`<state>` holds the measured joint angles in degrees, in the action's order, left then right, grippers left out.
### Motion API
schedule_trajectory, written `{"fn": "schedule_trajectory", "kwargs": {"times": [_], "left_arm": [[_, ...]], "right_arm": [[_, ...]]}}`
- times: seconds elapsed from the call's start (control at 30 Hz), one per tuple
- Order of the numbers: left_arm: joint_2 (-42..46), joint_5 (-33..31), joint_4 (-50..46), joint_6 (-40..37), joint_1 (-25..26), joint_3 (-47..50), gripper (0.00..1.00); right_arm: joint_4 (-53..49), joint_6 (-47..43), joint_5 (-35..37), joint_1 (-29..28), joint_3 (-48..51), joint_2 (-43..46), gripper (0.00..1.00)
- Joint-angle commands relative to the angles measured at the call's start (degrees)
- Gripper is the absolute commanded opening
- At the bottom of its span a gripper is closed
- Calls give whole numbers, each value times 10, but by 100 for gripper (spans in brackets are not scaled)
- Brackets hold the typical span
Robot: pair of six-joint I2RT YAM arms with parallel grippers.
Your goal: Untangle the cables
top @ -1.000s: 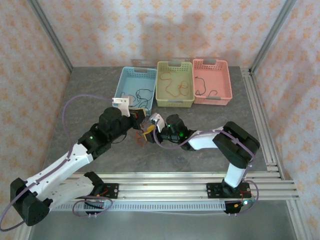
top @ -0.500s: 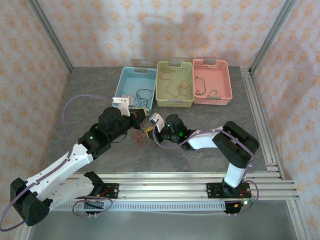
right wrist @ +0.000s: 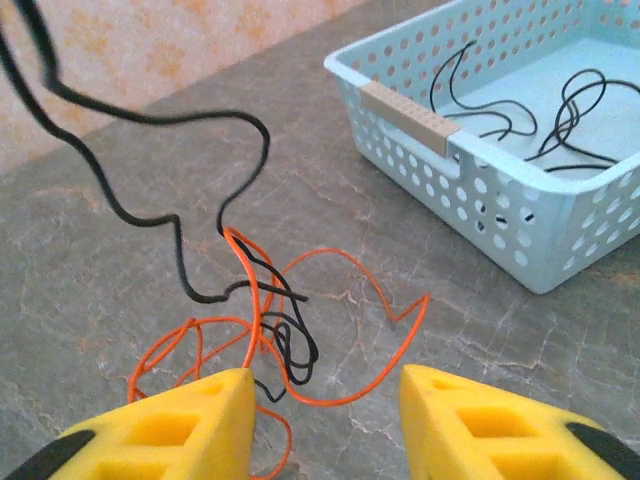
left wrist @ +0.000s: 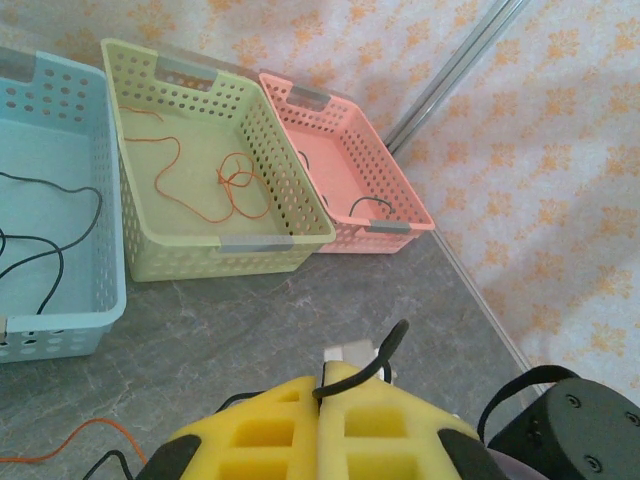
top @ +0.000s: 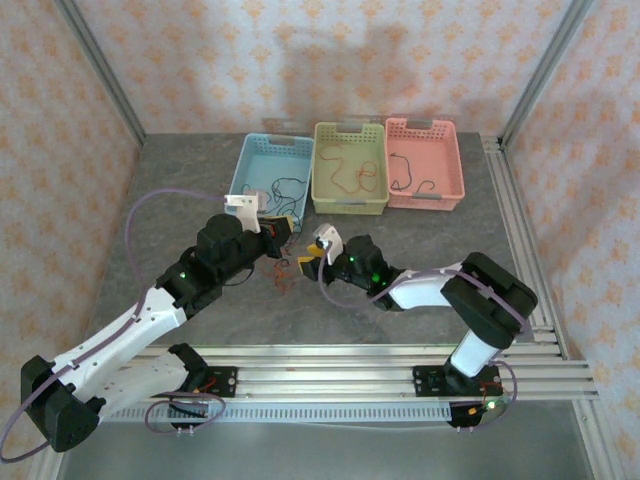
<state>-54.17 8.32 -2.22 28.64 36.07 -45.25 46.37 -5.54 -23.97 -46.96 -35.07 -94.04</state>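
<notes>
The black cable in my left gripper runs through the orange coils, so my right gripper needs to hold the orange loop (right wrist: 338, 402) while my left gripper pulls away.
A tangle of orange and black cables (right wrist: 262, 318) lies on the grey table in front of the blue basket; from above the cables (top: 285, 277) sit between the two grippers. My right gripper (right wrist: 325, 383) is open just above the tangle, with an orange loop between its yellow fingers (right wrist: 200, 420) and nothing gripped. One black cable (right wrist: 130, 115) rises from the tangle up and to the left. My left gripper (left wrist: 325, 385) is shut on a black cable whose end (left wrist: 388, 350) sticks out past the pads. From above, the left gripper (top: 282, 238) stands just left of the right gripper (top: 305, 263).
Three baskets stand in a row at the back. The blue basket (top: 240, 170) holds black cables, the green basket (top: 350, 207) an orange one, the pink basket (top: 425, 200) green ones. The blue basket's near corner (right wrist: 500, 190) is close to the right gripper. Aluminium rails (top: 520, 230) edge the table.
My right gripper closed at the tangle and has opened again, drawing back a little to the right. The left gripper has stayed shut in place.
</notes>
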Motion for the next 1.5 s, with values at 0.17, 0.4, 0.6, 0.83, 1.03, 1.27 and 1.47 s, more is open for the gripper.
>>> {"fn": "schedule_trajectory", "kwargs": {"times": [0.17, 0.4, 0.6, 0.83, 1.03, 1.27, 1.47], "left_arm": [[-3, -9, 11, -3, 5, 3, 0], [-4, -8, 11, -3, 5, 3, 0], [-6, -5, 13, -3, 5, 3, 0], [-7, -5, 12, -3, 5, 2, 0], [-7, -5, 10, -3, 5, 1, 0], [-4, -11, 7, -5, 6, 1, 0], [-1, -23, 1, -6, 6, 1, 0]], "right_arm": [[43, 12, -36, -4, -13, -7, 51], [3, 30, -51, -6, -45, -36, 56], [-44, 20, -29, -13, -70, -52, 56], [-103, 15, -24, -13, -100, -67, 49], [-131, 6, -21, -14, -113, -72, 22], [-139, -4, -6, -14, -111, -65, 2], [-141, -11, 31, -14, -107, -56, 0]]}}
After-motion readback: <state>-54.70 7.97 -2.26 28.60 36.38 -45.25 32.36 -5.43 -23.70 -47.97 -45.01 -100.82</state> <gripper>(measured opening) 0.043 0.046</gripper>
